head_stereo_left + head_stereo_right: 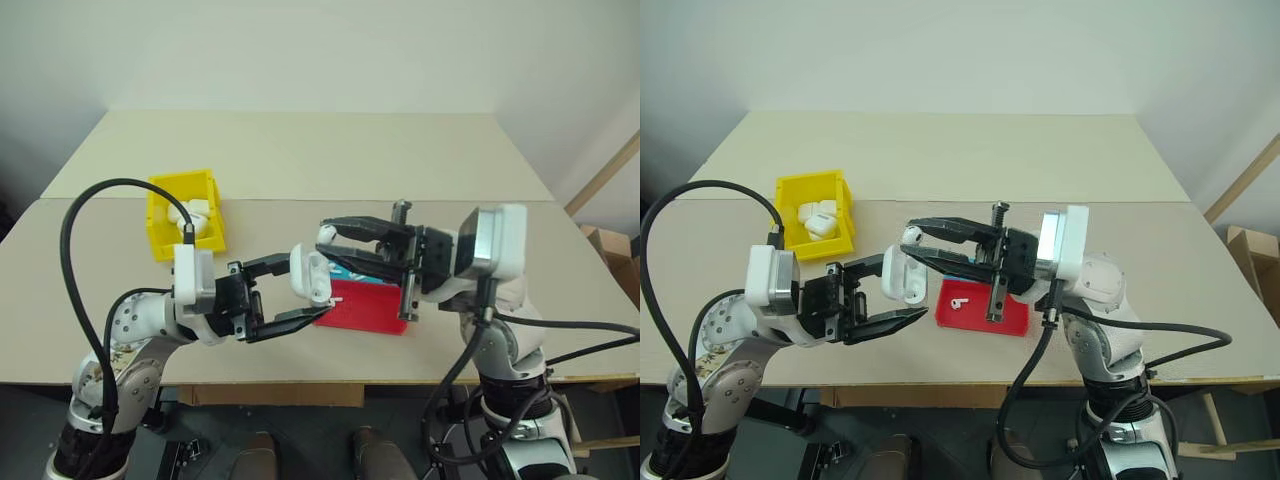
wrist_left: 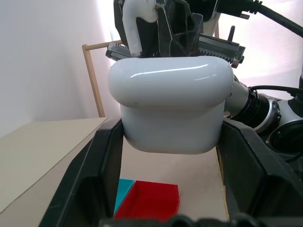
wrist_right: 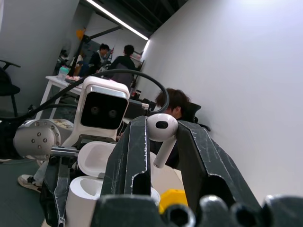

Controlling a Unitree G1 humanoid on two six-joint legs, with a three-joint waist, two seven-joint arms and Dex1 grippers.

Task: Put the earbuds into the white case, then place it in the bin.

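Note:
My right gripper is to go to the far slot of the open white case (image 1: 320, 267) (image 3: 154, 191), away from the table's front edge. It will let go of the earbud there.
My left gripper (image 1: 306, 289) is shut on the white case (image 1: 312, 275), held above the table just left of the red tray. In the right wrist view the case (image 3: 90, 189) has its lid flipped open. My right gripper (image 1: 909, 244) is shut on one of the earbuds (image 1: 910, 237), pinched at its fingertips right above the case and close to its opening. That earbud (image 3: 162, 130) has its stem pointing down between the fingers. A second earbud (image 1: 958, 300) lies in the red tray (image 1: 990, 318). The yellow bin (image 1: 160, 232) stands at the left of the table.
The bin holds a few other white cases (image 1: 818, 218). The red tray has a blue part (image 1: 350, 272) and sits under my right gripper. People sit at desks in the room behind (image 3: 113, 56). Bare table stretches behind the tray and the bin.

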